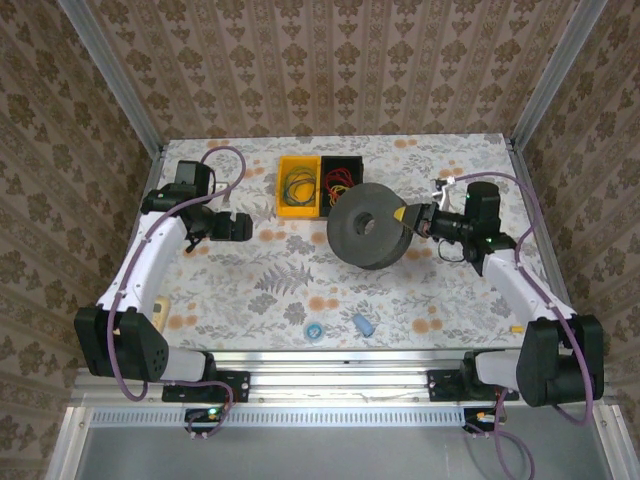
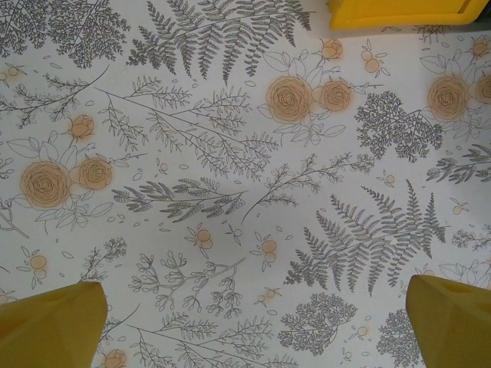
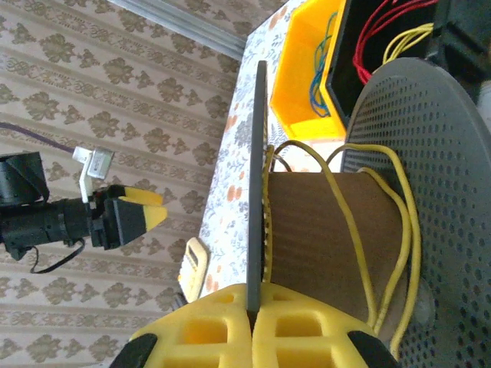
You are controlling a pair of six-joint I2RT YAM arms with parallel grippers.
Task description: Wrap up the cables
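Next, I let go of the dark grey spool with my right gripper between the black bin and the small blue piece (image 1: 339, 262).
The dark grey spool (image 1: 352, 246) hangs tilted in the air over the table's middle. My right gripper (image 1: 403, 216) is shut on its thin flange (image 3: 258, 192), the yellow fingertips (image 3: 207, 330) pressed on either side of it. A yellow wire (image 3: 360, 253) loops loosely round the brown core (image 3: 314, 230). The red cables (image 3: 380, 34) lie coiled in the black bin (image 1: 344, 166) behind the spool. My left gripper (image 1: 236, 227) hovers open over bare tablecloth to the spool's left, and its fingertips (image 2: 54, 326) sit far apart with nothing between them.
A yellow bin (image 1: 298, 207) with green and blue wires stands next to the black bin; its edge (image 2: 406, 11) is close ahead of the left gripper. A small blue piece (image 1: 363, 325), a bluish ring (image 1: 314, 330) and a cream item (image 1: 160, 305) lie near the front edge.
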